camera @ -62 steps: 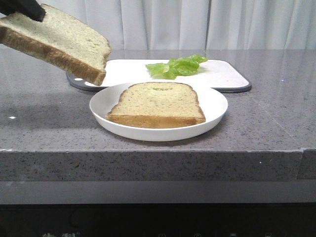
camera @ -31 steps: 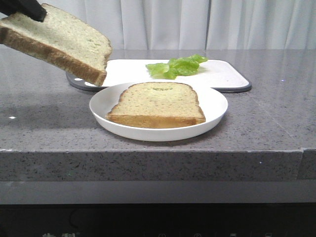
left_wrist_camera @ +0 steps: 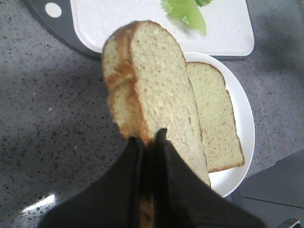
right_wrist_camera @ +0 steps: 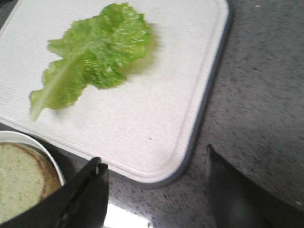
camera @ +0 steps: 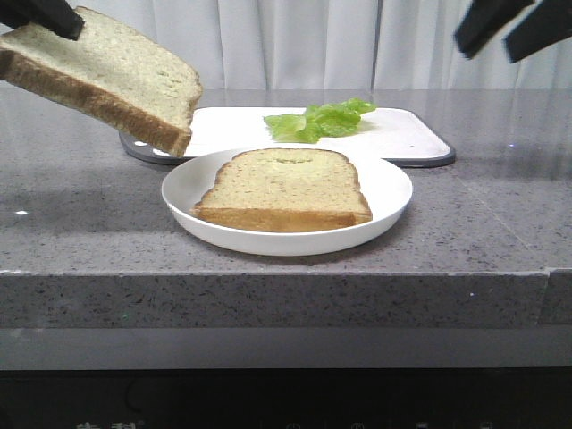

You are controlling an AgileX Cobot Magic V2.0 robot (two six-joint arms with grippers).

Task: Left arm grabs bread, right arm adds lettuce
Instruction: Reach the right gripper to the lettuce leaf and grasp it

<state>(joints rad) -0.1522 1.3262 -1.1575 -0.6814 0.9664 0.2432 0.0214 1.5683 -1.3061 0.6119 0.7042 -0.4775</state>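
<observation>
The green lettuce is on the cutting board. My right gripper should go there next and close on the lettuce's frilly end (camera: 349, 112) (right_wrist_camera: 124, 43) farthest from the plate.
My left gripper (camera: 54, 18) is shut on the edge of a thick slice of bread (camera: 103, 76), tilted in the air at the upper left above the counter; the left wrist view shows the same slice (left_wrist_camera: 152, 95) between my closed fingers (left_wrist_camera: 148, 137). A second slice of bread (camera: 286, 189) lies flat on the white plate (camera: 393, 192). The green lettuce (camera: 322, 120) lies on the white cutting board (camera: 402, 134) behind the plate. My right gripper (camera: 493, 37) is open and empty, high at the upper right, above the board's near right corner (right_wrist_camera: 190, 161); the lettuce (right_wrist_camera: 95, 57) lies beyond it.
The grey speckled counter (camera: 500, 206) ends in a front edge close below the plate. White curtains (camera: 304, 45) hang behind. The board has a dark grey rim (camera: 134, 147).
My right gripper has come into view at the upper right, open. The left gripper and its slice of bread have barely moved.
</observation>
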